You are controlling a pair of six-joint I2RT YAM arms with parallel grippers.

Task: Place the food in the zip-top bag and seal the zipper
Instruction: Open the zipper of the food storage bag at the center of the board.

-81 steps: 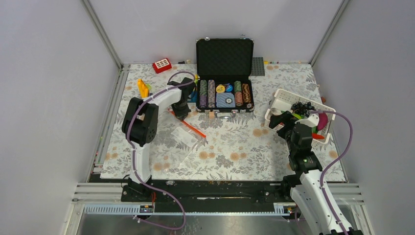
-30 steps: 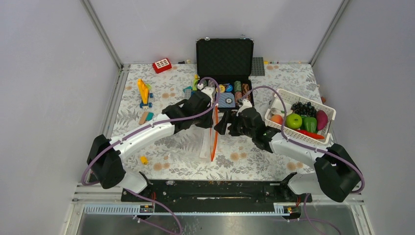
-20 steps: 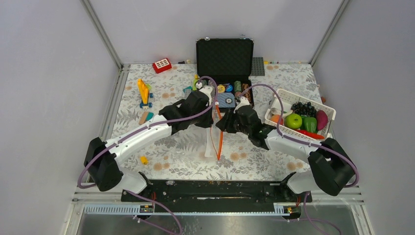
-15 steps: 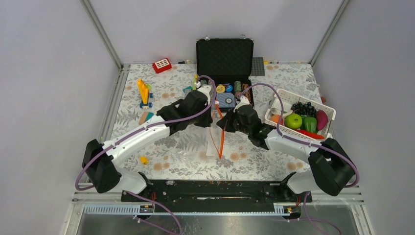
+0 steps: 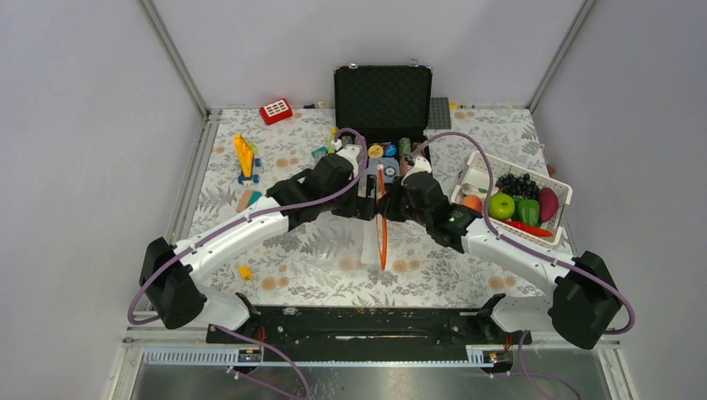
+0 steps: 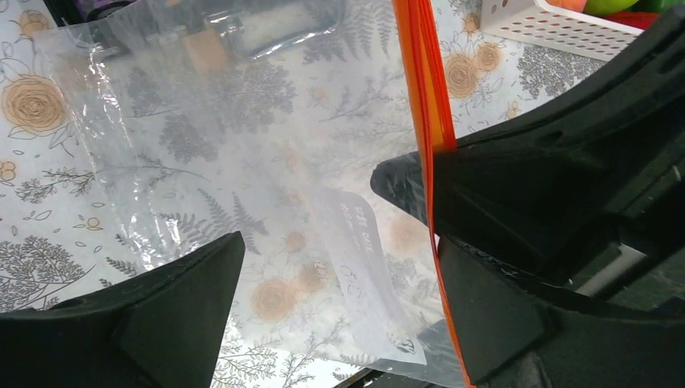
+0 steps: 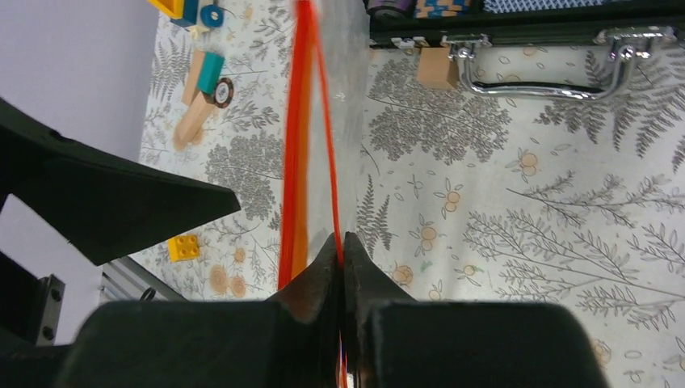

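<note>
I see the bag's orange strips lying close together, so I need to pinch the bag's orange strip (image 7: 295, 170) opposite my right gripper with my left gripper and pull the bag open before adding food.
The clear zip-top bag (image 5: 373, 242) hangs upright at the table's middle, its orange-red zipper (image 5: 382, 218) running top to bottom. My right gripper (image 5: 387, 200) is shut on the zipper's edge; in the right wrist view the jaws (image 7: 341, 250) pinch one orange strip while the zipper (image 7: 297, 121) stretches away. My left gripper (image 5: 365, 198) stands open just left of the bag. In the left wrist view it (image 6: 339, 242) straddles the bag (image 6: 242, 153), with the zipper (image 6: 426, 97) beside its right finger. The food (image 5: 515, 205) lies in the white basket (image 5: 478, 169).
An open black case of poker chips (image 5: 383, 158) stands right behind both grippers. Toy blocks (image 5: 244, 156) and a red block (image 5: 276, 111) lie at the back left. A small yellow brick (image 5: 244, 272) sits front left, also seen from the right wrist (image 7: 183, 246).
My left gripper has opened and let go of the bag. My right gripper, now shut on the zipper, has shifted the hanging bag slightly right and back.
</note>
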